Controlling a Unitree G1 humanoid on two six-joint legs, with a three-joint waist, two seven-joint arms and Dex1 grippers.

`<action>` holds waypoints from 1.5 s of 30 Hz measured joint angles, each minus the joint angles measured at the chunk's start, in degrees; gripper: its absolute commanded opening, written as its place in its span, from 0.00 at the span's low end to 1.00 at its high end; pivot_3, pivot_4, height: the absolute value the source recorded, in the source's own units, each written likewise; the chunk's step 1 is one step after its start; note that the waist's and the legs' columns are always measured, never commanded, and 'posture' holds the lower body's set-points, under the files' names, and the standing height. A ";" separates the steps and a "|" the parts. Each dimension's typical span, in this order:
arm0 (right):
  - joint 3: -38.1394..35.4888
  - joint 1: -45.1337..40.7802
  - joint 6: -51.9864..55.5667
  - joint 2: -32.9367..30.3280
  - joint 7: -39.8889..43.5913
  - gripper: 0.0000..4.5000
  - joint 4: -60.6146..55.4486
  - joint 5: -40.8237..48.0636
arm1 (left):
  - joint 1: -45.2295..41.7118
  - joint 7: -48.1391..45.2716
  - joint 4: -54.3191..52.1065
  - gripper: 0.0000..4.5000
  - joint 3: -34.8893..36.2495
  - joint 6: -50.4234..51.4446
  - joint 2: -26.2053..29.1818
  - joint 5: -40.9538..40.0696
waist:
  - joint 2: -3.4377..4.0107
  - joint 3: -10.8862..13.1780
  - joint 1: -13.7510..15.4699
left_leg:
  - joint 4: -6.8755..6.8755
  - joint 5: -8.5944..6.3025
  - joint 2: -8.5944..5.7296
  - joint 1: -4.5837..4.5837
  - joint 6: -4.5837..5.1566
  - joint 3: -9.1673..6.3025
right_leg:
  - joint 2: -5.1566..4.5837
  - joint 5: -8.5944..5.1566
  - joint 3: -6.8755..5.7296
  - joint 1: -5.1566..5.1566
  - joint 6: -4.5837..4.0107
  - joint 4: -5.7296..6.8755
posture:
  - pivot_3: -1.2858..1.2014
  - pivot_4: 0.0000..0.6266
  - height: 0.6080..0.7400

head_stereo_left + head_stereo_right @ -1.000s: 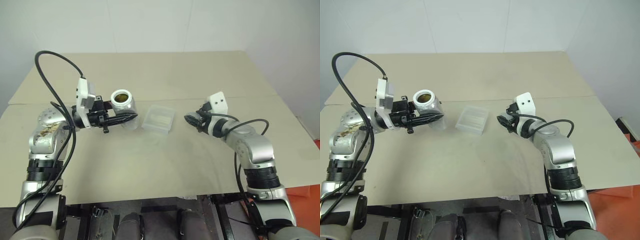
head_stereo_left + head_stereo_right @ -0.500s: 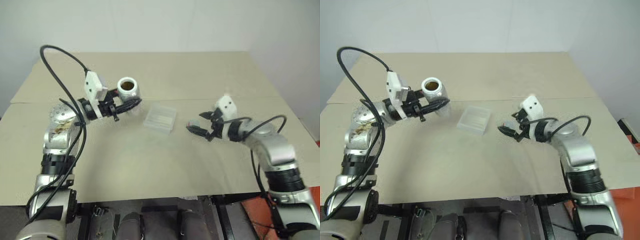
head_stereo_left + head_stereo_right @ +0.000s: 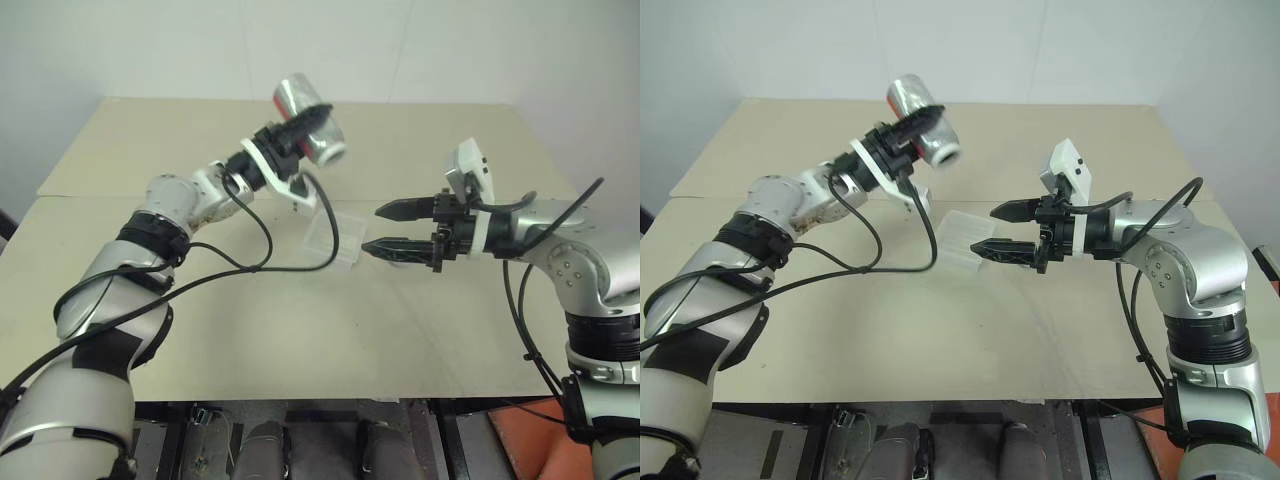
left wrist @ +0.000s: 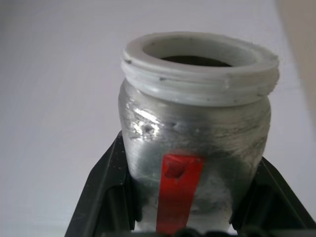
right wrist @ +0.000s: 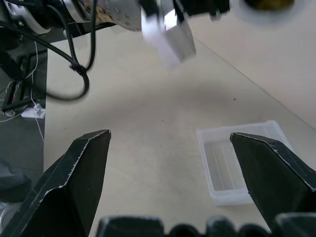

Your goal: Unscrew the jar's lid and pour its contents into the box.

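My left gripper is going to let go of the jar, now held high over the table, on the table point(image 3: 254, 243) beside the clear box, opposite my open right gripper.
My left gripper point(image 3: 290, 135) is shut on the silvery jar point(image 3: 308, 122) and holds it high over the table, tipped on its side. The jar's white-rimmed open mouth point(image 3: 946, 155) faces right and slightly down. A red stripe point(image 4: 177, 192) runs down its side between the black fingers point(image 4: 106, 192). A brownish patch of contents point(image 5: 269, 4) shows in the blurred mouth. The clear box point(image 3: 342, 238) lies on the table below and to the right of the jar. My right gripper point(image 3: 372, 229) hangs open just right of the box, pointing left at it, with nothing between its fingers. The lid is out of view.
The beige table point(image 3: 300, 330) spreads wide around the box, with a seam point(image 3: 90, 197) across its middle. A black cable point(image 3: 270, 255) loops down from my left arm over the table near the box. White walls stand behind.
My left arm has lifted the jar up and to the right and rolled it from mouth-up onto its side. My right gripper has opened, risen and now points left.
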 measured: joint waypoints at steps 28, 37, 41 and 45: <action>-1.95 0.87 -0.08 -0.73 -3.36 1.00 -2.63 3.60 | 7.09 -6.63 9.32 0.43 5.29 1.41 -0.55 -15.14 | -0.01 0.01 -0.90 | 0.12 0.03 0.04 -0.03 -0.04 0.01 | -0.04 -0.01 0.00 -0.08 0.01 0.14 | 0.52 0.24 1.00; 0.74 0.13 -2.91 -1.26 -0.66 1.00 -0.23 -0.10 | 24.34 -51.20 -14.48 0.43 35.34 23.98 -8.59 -66.60 | 0.00 0.00 -1.13 | 0.45 0.02 0.06 -0.05 -0.04 -0.03 | -0.06 0.00 -0.01 -0.01 0.01 0.32 | 0.52 0.24 1.00; 1.32 0.13 -3.98 -1.85 0.12 1.00 0.16 -1.53 | 30.61 -60.12 -28.67 0.43 43.06 40.18 -9.39 -80.78 | 0.00 0.00 -1.59 | 0.47 0.03 0.06 0.03 -0.04 -0.06 | -0.06 0.00 0.02 0.05 0.01 0.39 | 0.52 0.24 1.00; 1.56 0.12 -4.60 -1.96 0.28 1.00 0.29 -2.59 | 35.50 -62.99 -36.14 0.43 46.21 49.18 -10.51 -87.06 | 0.00 0.00 -1.61 | 0.54 0.03 0.06 0.07 -0.04 -0.07 | -0.06 0.00 0.02 0.11 0.00 0.44 | 0.52 0.24 1.00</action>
